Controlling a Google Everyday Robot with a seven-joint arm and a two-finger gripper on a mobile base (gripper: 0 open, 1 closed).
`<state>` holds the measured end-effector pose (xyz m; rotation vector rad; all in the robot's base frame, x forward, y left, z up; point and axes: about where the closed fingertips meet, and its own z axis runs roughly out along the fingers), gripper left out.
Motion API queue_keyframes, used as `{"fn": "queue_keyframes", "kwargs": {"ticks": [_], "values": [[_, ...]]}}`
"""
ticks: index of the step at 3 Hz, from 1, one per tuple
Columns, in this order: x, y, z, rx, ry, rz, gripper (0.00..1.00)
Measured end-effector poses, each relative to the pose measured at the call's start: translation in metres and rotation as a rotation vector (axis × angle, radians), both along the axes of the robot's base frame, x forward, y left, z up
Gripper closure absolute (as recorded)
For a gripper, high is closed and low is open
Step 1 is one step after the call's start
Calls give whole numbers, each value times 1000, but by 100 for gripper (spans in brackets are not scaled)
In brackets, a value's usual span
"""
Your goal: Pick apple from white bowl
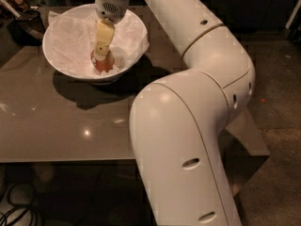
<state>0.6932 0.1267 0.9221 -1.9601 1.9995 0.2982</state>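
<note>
The sides of the red apple [101, 57], at the bottom of the paper-lined white bowl, will be gripped by my gripper.
The white bowl [63, 55], lined with crumpled white paper, stands at the far left of the brown table [61, 126]. The small red apple [104, 66] lies at the bottom of the bowl, partly hidden by my gripper. My gripper [101, 59] reaches down into the bowl from above, and its tip is right at the top of the apple. My large white arm fills the middle and right of the view.
Dark objects [19, 13] sit at the table's far left corner behind the bowl. The table's front edge runs across the lower left, with cables [14, 211] on the floor below it. Bare floor lies to the right.
</note>
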Motion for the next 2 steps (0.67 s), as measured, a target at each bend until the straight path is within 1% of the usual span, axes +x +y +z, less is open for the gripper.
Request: {"fn": "queue_keyframes", "kwargs": {"ticks": [1, 2], "values": [[0, -2, -16, -23, 35, -23, 12], [-2, 4, -25, -34, 56, -25, 8]]}}
